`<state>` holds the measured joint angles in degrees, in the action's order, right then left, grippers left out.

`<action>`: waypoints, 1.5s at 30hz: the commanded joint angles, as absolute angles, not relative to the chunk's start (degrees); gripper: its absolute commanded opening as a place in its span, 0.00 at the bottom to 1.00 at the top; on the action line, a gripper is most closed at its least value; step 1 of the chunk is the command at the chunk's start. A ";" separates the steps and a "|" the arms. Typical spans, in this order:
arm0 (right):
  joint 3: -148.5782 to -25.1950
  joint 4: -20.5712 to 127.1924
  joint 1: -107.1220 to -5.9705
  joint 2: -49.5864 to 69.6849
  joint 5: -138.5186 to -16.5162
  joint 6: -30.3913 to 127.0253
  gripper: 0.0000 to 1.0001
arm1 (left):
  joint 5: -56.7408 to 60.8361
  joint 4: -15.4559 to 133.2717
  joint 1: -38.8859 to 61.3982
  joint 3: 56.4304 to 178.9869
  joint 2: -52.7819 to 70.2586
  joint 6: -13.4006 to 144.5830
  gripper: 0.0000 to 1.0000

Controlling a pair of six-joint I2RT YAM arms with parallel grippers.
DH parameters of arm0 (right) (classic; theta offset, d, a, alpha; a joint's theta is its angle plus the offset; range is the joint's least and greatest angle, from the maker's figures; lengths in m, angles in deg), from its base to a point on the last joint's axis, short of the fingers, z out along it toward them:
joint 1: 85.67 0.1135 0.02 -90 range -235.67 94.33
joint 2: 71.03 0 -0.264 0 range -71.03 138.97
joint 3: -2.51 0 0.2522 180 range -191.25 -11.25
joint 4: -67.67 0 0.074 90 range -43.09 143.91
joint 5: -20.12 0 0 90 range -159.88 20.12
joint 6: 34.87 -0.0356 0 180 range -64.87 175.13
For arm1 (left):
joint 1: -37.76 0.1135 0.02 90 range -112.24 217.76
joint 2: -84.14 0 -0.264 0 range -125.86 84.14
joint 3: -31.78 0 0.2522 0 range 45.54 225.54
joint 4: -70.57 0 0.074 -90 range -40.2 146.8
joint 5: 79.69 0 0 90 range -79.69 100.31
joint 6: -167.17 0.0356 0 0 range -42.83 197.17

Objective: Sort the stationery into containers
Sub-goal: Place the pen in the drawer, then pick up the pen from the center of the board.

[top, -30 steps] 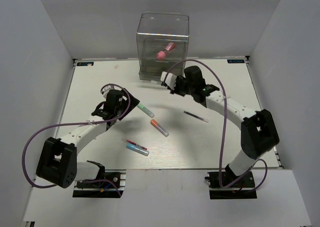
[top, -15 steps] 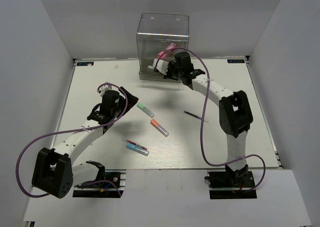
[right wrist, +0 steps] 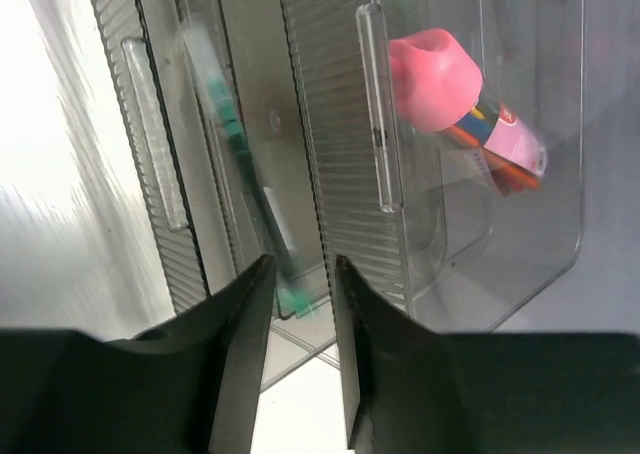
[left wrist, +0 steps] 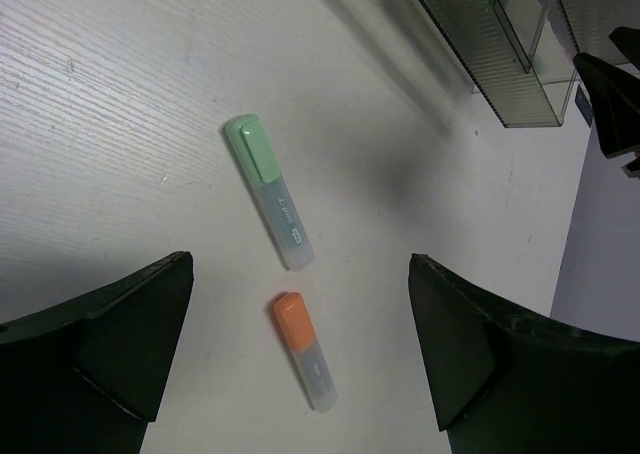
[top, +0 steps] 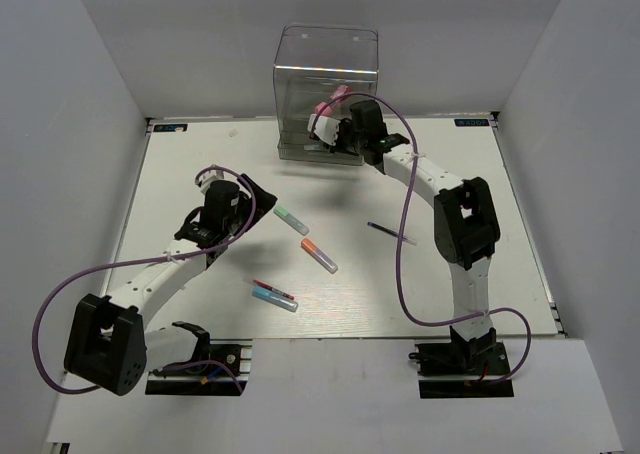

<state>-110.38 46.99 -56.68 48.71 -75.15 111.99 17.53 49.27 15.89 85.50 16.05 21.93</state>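
The fingers of my left gripper need to next move over to the red-pink pen's far end [top: 257, 282], which is near the cap of the blue marker, and close there.
The clear drawer box [top: 326, 79] stands at the table's back. My right gripper [top: 332, 134] is at its open lower drawer, jaws slightly apart and empty [right wrist: 302, 274]. A blurred translucent pen with green parts [right wrist: 235, 144] lies inside that drawer. A pink-capped tube of coloured sticks [right wrist: 440, 84] sits in the drawer above. My left gripper [top: 255, 202] is wide open above the table [left wrist: 300, 274], over a green-capped marker [left wrist: 268, 189] and an orange-capped marker [left wrist: 300, 349]. A thin dark pen [top: 391, 233], a red-pink pen [top: 268, 287] and a blue marker [top: 274, 298] lie on the table.
The white table [top: 200, 154] is walled by grey panels on the left, back and right. The right arm's purple cable [top: 405, 244] loops over the table's right half. The arm bases sit at the near edge.
My right gripper has moved from the table's middle up to the box's drawers, and the pale item it carried is now inside the drawer. The left arm shifted slightly.
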 commanded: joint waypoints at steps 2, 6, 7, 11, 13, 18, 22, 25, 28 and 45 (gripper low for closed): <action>-112.15 46.70 -56.93 48.15 -75.68 112.26 0.40 | 17.96 49.25 16.05 85.70 16.64 22.77 0.97; -110.14 45.91 -57.02 45.52 -77.34 109.99 0.40 | 17.96 47.23 16.05 86.31 16.64 22.77 0.96; -109.87 45.56 -57.28 44.64 -79.44 109.19 0.40 | 18.74 45.75 16.05 87.36 16.64 22.24 0.96; -104.43 41.26 -58.51 36.73 -86.03 103.48 0.27 | 22.69 32.31 15.52 91.76 16.64 16.82 0.93; -100.39 37.48 -58.95 32.61 -87.54 98.47 0.23 | 23.93 23.34 15.52 94.22 17.17 13.47 0.90; -92.22 27.11 -61.14 28.29 -90.70 93.10 0.33 | 23.41 6.92 14.99 97.56 18.31 1.44 0.88; -85.62 24.29 -63.26 25.57 -91.32 89.68 0.50 | 22.00 -0.40 14.99 98.89 14.20 -4.38 0.87; -81.13 24.98 -64.84 23.81 -91.76 89.06 0.57 | 21.47 -3.65 14.99 101.69 8.57 -5.62 0.87; -79.37 25.08 -65.72 23.71 -92.20 88.53 0.58 | 21.47 -4.46 14.99 103.81 3.91 -5.62 0.87; -78.31 28.15 -68.71 24.51 -93.69 87.30 0.60 | 15.76 0.38 14.99 95.82 -1.37 -5.62 0.71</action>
<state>-78.21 26.16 -68.07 25.72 -92.53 88.37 17.10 -1.19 15.23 96.83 -0.93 -5.00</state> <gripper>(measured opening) 0.596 0.707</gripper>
